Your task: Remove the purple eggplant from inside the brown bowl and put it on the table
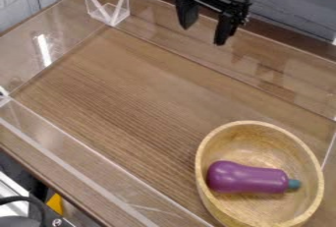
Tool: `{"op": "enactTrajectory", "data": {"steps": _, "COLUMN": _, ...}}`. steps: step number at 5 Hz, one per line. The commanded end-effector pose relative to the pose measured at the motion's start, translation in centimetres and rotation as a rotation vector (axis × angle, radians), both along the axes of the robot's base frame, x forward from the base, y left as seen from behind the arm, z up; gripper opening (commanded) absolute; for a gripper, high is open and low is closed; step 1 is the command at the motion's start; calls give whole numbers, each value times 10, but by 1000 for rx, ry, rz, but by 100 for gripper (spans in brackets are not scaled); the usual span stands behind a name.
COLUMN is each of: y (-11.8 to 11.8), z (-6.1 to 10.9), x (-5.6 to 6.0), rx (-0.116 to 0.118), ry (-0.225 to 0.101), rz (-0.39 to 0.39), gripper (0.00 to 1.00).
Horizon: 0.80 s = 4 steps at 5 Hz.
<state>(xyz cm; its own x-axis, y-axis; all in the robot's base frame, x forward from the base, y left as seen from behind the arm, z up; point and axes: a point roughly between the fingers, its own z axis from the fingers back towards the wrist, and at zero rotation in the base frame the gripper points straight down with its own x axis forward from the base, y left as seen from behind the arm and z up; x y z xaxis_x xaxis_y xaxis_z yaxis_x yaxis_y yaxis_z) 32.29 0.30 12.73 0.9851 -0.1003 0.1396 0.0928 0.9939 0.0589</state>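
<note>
My gripper is to go down into the brown bowl next and close on the middle of the purple eggplant (246, 178), away from the eggplant's teal stem cap.
The purple eggplant (247, 179) lies on its side inside the brown bowl (234, 140), its teal stem cap pointing right. The bowl sits on the table (144, 93) at the near right corner. My gripper (210, 26) hangs above the far edge of the table, well away from the bowl. Its dark fingers (226, 29) point down and stand apart, open, with nothing between them.
Clear acrylic walls (79, 177) ring the tabletop on all sides. A folded clear piece (108, 7) stands at the far left corner. Wood-grain surface stretches between the gripper and the bowl.
</note>
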Motion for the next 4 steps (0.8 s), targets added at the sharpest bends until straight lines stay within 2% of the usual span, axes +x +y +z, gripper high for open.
{"op": "enactTrajectory", "data": {"steps": 1, "y": 4, "z": 27, "x": 2, "rx": 7, "ry": -87, "rz": 64, "gripper": 100}}
{"op": "enactTrajectory", "data": {"steps": 2, "y": 7, "z": 29, "x": -5, "rx": 9, "ry": -93, "rz": 118, "gripper": 100}}
{"op": "enactTrajectory", "data": {"steps": 3, "y": 12, "z": 30, "x": -5, "rx": 7, "ry": -74, "rz": 57, "gripper": 100}}
{"op": "enactTrajectory", "data": {"steps": 4, "y": 8, "z": 21, "x": -7, "rx": 5, "ry": -55, "rz": 37, "gripper": 100}}
